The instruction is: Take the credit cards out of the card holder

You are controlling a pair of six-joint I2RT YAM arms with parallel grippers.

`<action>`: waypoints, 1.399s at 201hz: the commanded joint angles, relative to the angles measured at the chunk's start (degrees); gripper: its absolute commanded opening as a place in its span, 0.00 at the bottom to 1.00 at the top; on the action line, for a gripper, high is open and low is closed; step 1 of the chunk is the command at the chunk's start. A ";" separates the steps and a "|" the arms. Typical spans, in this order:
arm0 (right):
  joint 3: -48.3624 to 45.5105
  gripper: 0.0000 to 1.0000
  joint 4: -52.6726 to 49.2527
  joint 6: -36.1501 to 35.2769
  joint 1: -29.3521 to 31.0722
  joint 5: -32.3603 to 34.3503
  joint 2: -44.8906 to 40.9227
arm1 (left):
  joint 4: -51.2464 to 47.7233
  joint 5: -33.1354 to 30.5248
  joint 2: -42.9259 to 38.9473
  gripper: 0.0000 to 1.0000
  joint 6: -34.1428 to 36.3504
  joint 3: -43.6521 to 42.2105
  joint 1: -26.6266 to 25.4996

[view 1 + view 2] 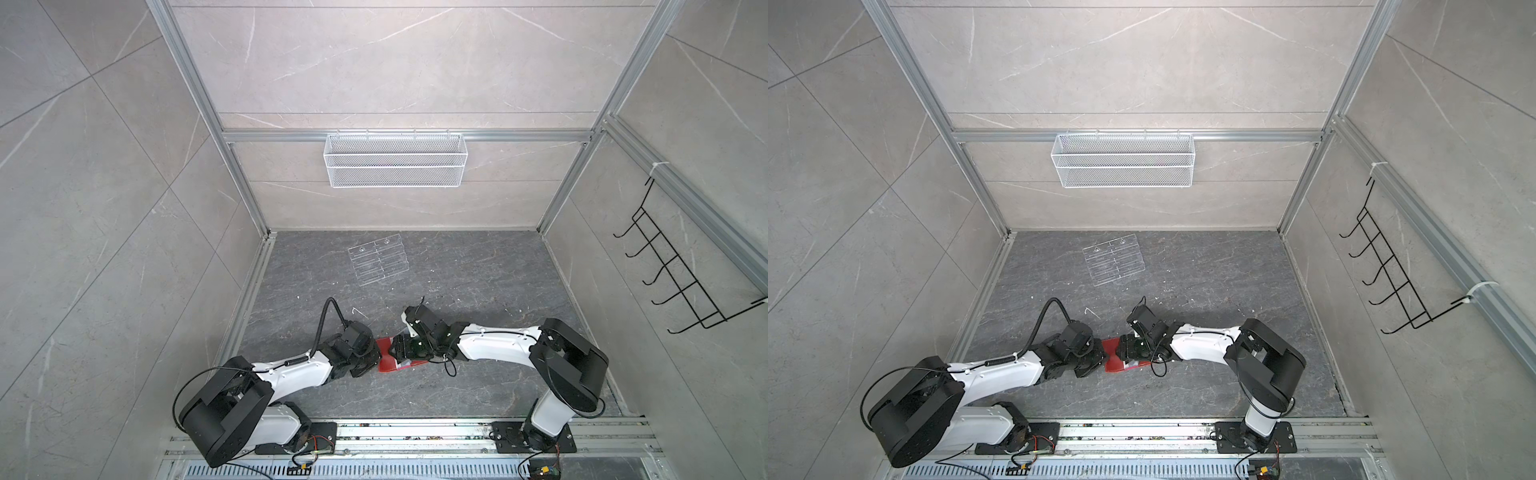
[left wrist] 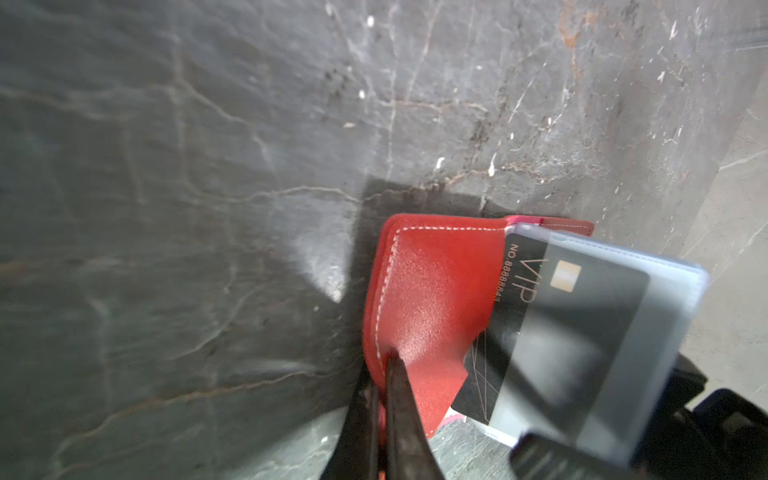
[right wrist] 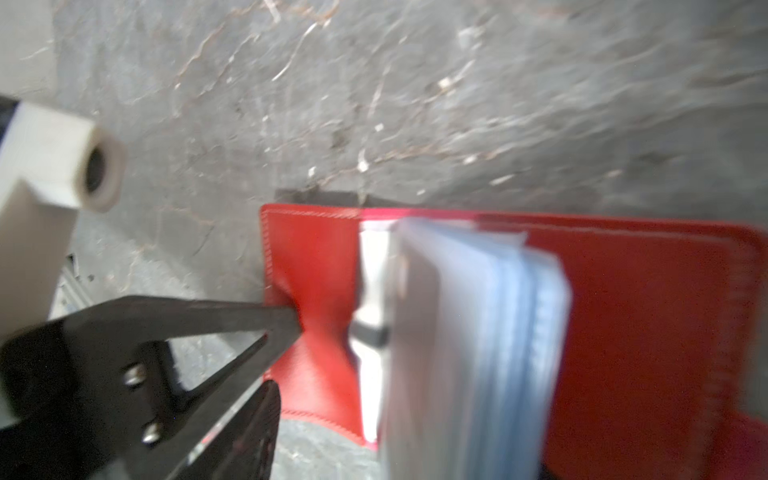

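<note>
Left gripper blocks standing sleeves; it should retreat, let them fold over onto that red cover spot, then take the cover's edge (image 2: pixel 373 312).
The red card holder (image 1: pixel 385 365) (image 1: pixel 1112 358) lies open on the dark stone floor between both arms. My left gripper (image 1: pixel 377 353) (image 2: pixel 386 363) is shut on the edge of its red cover (image 2: pixel 436 291), which puckers at the pinch. A black credit card (image 2: pixel 515 270) with pale "VIP" lettering sits in a bluish clear sleeve (image 2: pixel 648 332). In the right wrist view the stack of sleeves (image 3: pixel 478 340) stands up off the red cover (image 3: pixel 644 332). My right gripper (image 1: pixel 400 354) (image 3: pixel 407 419) is open and straddles that stack, with a gap on one side.
A flat wire grid rack (image 1: pixel 380 259) lies further back on the floor. A white mesh basket (image 1: pixel 395 160) hangs on the back wall and a black wire hook rack (image 1: pixel 681 266) on the right wall. Aluminium rails run along the front edge.
</note>
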 commanded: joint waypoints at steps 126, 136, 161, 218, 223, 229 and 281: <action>0.90 0.68 4.15 3.64 -1.61 -4.64 -7.61 | -5.79 -1.16 1.44 0.00 1.80 -2.99 -0.11; 1.34 0.68 2.12 2.86 -1.93 -3.69 -8.07 | -5.77 -1.21 1.19 0.00 1.80 -3.00 -0.10; 2.14 0.68 -1.97 1.61 -2.17 -1.01 -6.98 | -4.80 -1.22 0.50 0.00 1.49 -3.18 -0.06; 1.20 0.38 -3.21 0.15 -2.42 2.45 -1.73 | -3.61 -2.02 -5.84 0.13 -0.38 -4.52 -0.10; 1.07 0.35 -2.92 0.22 -2.42 2.26 -1.27 | -3.54 -1.94 -6.51 0.14 -0.52 -4.56 -0.11; 0.66 0.32 -2.19 0.35 -2.35 2.09 -0.85 | -3.27 -1.83 -7.45 0.16 -0.71 -4.72 -0.12; -0.88 0.20 -0.43 0.78 -2.34 1.78 0.70 | -0.01 -3.27 -16.03 0.34 -4.10 -8.19 -0.10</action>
